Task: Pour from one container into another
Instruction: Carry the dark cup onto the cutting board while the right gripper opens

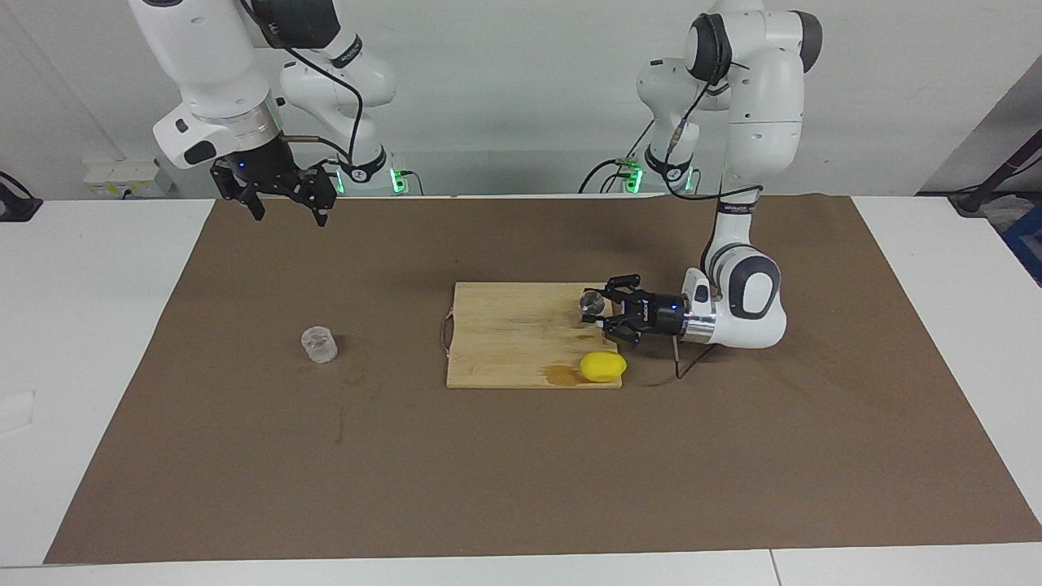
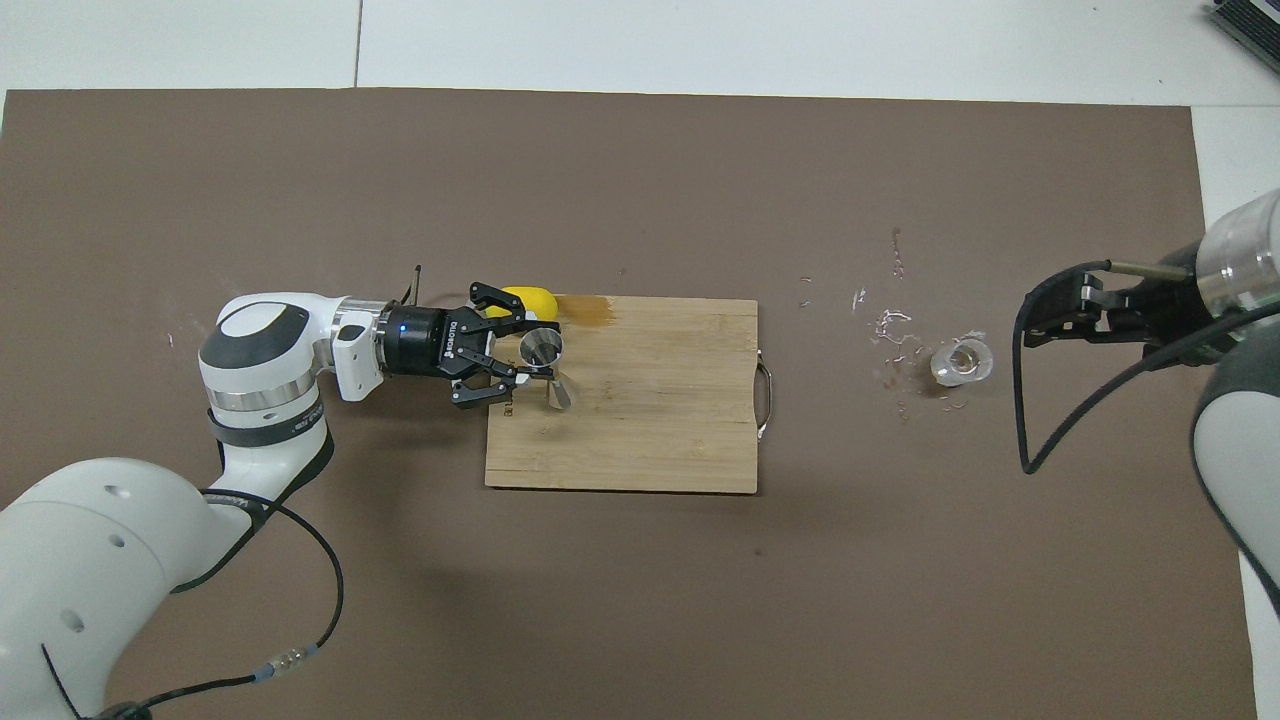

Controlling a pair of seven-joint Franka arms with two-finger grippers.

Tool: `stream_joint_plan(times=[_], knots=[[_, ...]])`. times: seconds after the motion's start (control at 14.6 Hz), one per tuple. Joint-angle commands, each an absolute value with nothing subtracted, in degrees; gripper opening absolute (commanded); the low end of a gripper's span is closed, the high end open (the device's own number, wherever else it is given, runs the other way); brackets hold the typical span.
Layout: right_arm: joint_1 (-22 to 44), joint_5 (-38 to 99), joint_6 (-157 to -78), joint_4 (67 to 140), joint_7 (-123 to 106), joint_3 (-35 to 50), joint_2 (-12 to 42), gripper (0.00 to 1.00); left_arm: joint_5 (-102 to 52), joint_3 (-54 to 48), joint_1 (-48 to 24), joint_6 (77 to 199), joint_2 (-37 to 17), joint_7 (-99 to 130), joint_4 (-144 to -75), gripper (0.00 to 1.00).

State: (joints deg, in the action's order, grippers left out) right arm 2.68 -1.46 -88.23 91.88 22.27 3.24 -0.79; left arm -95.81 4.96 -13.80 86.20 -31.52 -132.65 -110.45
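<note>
My left gripper needs to set the metal jigger on the cutting board (image 2: 686, 370), toward its wire handle.
The clear glass cup (image 1: 319, 343) stands on the brown mat toward the right arm's end of the table; it also shows in the overhead view (image 2: 962, 362). My left gripper (image 1: 598, 312) reaches in level and is shut on the metal jigger (image 1: 592, 303), holding it tilted just over the end of the cutting board (image 1: 521, 334). In the overhead view the left gripper (image 2: 530, 356) and the jigger (image 2: 543, 347) sit over the board's corner beside the lemon. My right gripper (image 1: 291, 212) (image 2: 1032, 325) hangs open and empty, high over the mat's edge, apart from the glass.
A yellow lemon (image 1: 603, 366) lies on the board's corner by a wet brown stain (image 1: 562, 374); the left gripper partly covers the lemon in the overhead view (image 2: 536, 297). Spilled drops (image 2: 890, 330) lie on the mat (image 2: 640, 600) beside the glass. The board has a wire handle (image 2: 766, 400).
</note>
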Motion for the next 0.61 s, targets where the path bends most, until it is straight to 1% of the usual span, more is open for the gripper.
stream_joint_plan(times=[0.0, 0.14, 0.34, 0.55], knots=[[2.11, -0.53, -89.65, 94.57, 28.63, 3.52, -2.2, 0.99, -101.67, 5.71, -19.23, 91.48, -29.79, -132.36, -111.45, 0.26], [1.15, 2.97, -90.08, 95.71, 36.87, 3.43, -2.2, 0.99, -105.01, 5.71, -22.92, 93.86, -29.79, -132.89, -111.71, 0.26], [-1.13, 6.41, -93.16, 98.17, 46.82, 3.43, -2.11, 0.98, -109.93, 5.71, -27.5, 97.19, -29.71, -138.49, -112.15, 0.26], [-3.77, 10.44, -96.23, 101.59, 54.56, 3.43, -2.02, 0.97, -112.23, 5.71, -29.79, 100.8, -29.88, -146.74, -112.06, 0.26]])
